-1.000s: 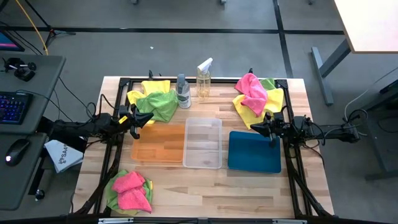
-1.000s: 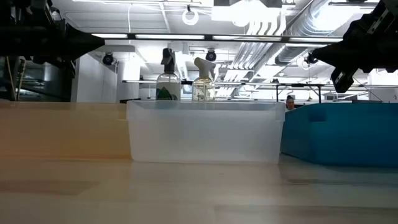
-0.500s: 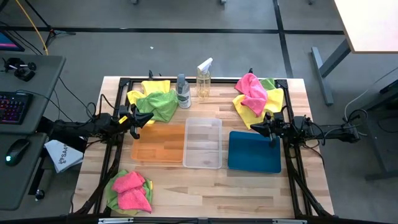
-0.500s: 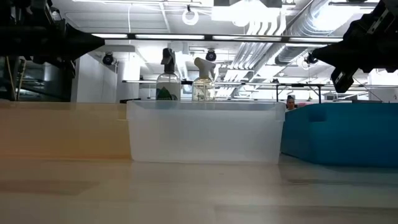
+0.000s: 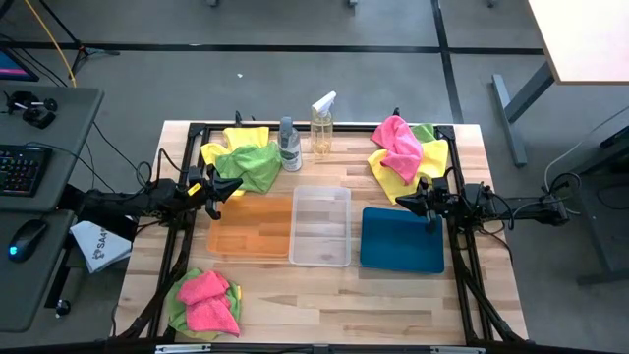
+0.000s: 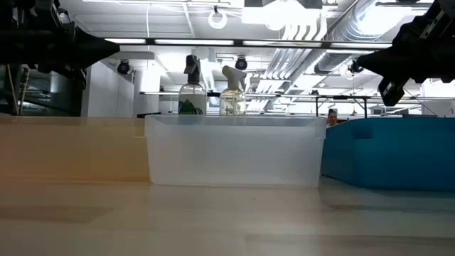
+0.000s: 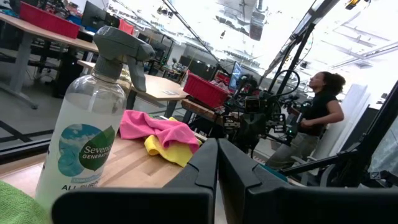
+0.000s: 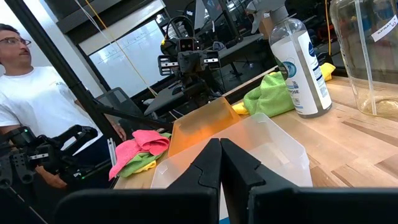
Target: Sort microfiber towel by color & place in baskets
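Note:
Next, the robot's left gripper needs to grab the green towel beside the spray bottle by closing on the towel's near edge (image 5: pixel 248 183) facing the orange basket.
Three piles of microfiber towels lie on the table: yellow and green ones (image 5: pixel 243 157) at the far left, pink, yellow and green ones (image 5: pixel 399 149) at the far right, pink on green (image 5: pixel 206 300) at the near left corner. The orange basket (image 5: pixel 250 228), clear basket (image 5: pixel 321 225) and blue basket (image 5: pixel 401 238) stand side by side mid-table. My left gripper (image 5: pixel 239 184) hovers shut at the orange basket's far left corner, touching nothing. My right gripper (image 5: pixel 402 200) hovers shut over the blue basket's far edge, touching nothing.
Two spray bottles (image 5: pixel 289 145) (image 5: pixel 322 125) stand at the far edge between the towel piles. Black frame rails run along both table sides. People stand in the room beyond the table, seen in both wrist views. Bare wood lies along the near edge.

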